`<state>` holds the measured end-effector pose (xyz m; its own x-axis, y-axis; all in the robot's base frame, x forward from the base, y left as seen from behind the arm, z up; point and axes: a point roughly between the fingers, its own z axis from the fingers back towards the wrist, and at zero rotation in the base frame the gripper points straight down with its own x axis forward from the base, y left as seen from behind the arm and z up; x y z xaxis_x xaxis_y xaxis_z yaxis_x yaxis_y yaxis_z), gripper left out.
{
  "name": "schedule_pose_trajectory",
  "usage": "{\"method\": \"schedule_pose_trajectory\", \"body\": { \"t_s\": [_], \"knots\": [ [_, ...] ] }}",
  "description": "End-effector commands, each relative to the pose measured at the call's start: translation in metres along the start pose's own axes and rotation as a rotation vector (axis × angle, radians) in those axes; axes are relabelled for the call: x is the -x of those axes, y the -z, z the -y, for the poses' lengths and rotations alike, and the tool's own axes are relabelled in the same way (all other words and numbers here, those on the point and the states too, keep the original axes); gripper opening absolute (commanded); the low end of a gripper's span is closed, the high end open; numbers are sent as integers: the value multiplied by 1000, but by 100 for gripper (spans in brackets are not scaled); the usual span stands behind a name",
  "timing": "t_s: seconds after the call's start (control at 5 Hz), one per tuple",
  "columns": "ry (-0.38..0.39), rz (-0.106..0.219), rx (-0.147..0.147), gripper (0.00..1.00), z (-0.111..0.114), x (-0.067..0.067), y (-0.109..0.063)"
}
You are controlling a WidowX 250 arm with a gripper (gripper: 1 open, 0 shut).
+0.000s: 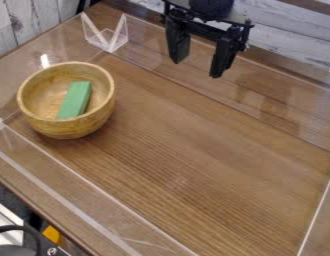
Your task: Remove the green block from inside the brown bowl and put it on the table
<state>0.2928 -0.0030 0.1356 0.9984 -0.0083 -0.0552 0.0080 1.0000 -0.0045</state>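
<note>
Next, my gripper goes to the green block's far half [78,92], toward the brown bowl's back rim, and closes there.
The brown bowl [66,100] sits on the left part of the table [195,150]. Inside it lies the green block [77,98], a flat bright green bar leaning along the bowl's right inner side. My gripper [197,55] hangs at the top of the view, well to the upper right of the bowl and above the table's far part. It points down, its two dark fingers [223,58] stand apart, and nothing is between them.
Clear plastic walls [108,35] edge the table at the back, left and front. A wide stretch of bare wood-grain surface lies to the right of the bowl. Dark cables and a yellow-black piece [34,238] show at the bottom left corner.
</note>
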Motion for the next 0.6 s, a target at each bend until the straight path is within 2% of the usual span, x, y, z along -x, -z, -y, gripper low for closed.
{"method": "schedule_pose_trajectory", "body": {
  "t_s": [0.0,0.4],
  "knots": [
    [22,-16,2,100,7,-1,6],
    [-221,-6,17,100,-48,17,9]
  ]
}}
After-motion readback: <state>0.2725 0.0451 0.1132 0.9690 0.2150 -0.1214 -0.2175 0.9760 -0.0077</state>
